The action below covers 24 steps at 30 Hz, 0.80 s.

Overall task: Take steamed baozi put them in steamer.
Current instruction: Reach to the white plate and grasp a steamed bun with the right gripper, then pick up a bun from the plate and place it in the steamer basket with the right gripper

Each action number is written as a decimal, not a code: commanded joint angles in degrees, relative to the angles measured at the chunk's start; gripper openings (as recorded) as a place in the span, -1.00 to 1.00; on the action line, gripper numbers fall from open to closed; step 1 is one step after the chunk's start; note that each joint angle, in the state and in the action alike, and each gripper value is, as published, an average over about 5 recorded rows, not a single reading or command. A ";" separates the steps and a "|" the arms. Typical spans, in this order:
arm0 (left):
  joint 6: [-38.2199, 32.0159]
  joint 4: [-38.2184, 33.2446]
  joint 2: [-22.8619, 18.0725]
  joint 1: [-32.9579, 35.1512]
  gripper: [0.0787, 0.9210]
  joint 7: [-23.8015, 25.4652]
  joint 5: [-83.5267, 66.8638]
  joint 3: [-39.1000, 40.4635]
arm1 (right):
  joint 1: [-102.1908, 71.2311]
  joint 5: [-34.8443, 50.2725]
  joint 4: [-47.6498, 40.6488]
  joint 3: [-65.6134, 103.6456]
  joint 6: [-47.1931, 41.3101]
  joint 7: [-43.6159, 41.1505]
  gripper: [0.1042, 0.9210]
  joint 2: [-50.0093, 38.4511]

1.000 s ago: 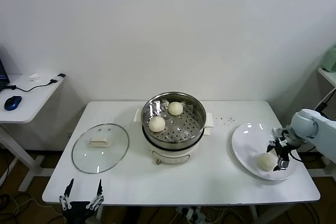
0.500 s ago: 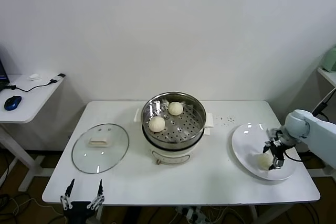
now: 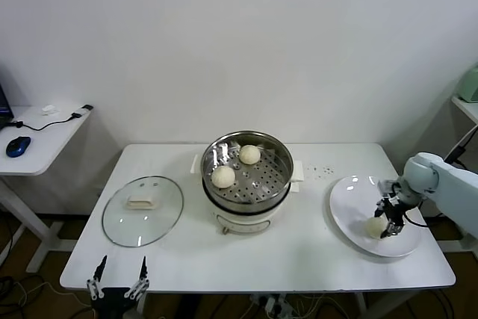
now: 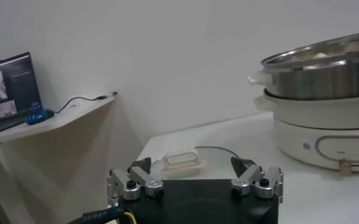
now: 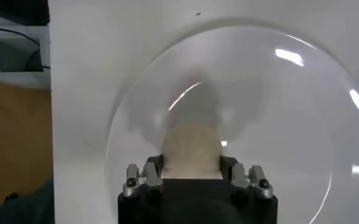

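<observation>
My right gripper should release the baozi on the steamer's bare bottom near its front rim (image 3: 249, 193), ahead of the other two baozi. That baozi still rests on the white plate.
The steamer (image 3: 247, 202), a shiny steel basket on a white cooker base, stands mid-table with two cream-white baozi (image 3: 223, 176) (image 3: 249, 154) inside. A third baozi (image 3: 375, 226) lies on the white plate (image 3: 349, 201) at the right. My right gripper (image 3: 387, 222) is down on the plate, its fingers closed against both sides of this baozi (image 5: 190, 146). The bun rests on the plate (image 5: 277, 122). A fourth baozi is not visible. My left gripper (image 3: 120, 261) is parked, open and empty, above the table's front left edge.
The round glass lid (image 3: 142, 211) lies flat on the table left of the steamer; it also shows in the left wrist view (image 4: 182, 159), with the steamer (image 4: 325, 67) beyond it. A side desk (image 3: 45, 132) with a mouse stands at far left.
My right gripper has slid a little to the left over the plate, so the baozi now sits between its fingers. The left arm has not moved.
</observation>
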 commanded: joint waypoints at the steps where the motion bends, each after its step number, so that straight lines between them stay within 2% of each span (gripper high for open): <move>1: -0.09 0.01 0.10 0.09 0.77 0.01 -0.14 0.00 | 4.10 0.93 -0.25 -2.28 2.15 -0.78 0.23 0.42; 6: -0.03 -0.02 0.44 0.13 0.77 0.04 -0.28 -0.06 | 18.80 -0.82 0.75 -10.75 13.86 -4.34 0.20 3.52; 13: 0.10 0.00 0.41 0.35 0.77 0.07 -0.17 0.28 | 38.89 -11.33 -1.13 -20.40 38.76 -4.76 0.21 17.32; 18: 0.12 -0.37 0.42 0.51 0.77 0.08 -0.16 0.14 | 45.54 -10.06 0.05 -22.33 45.36 -3.38 0.22 26.24; 24: 0.43 -0.37 0.32 -0.19 0.77 0.12 0.18 0.37 | 44.08 -8.14 5.25 -20.49 46.11 -2.82 0.22 34.73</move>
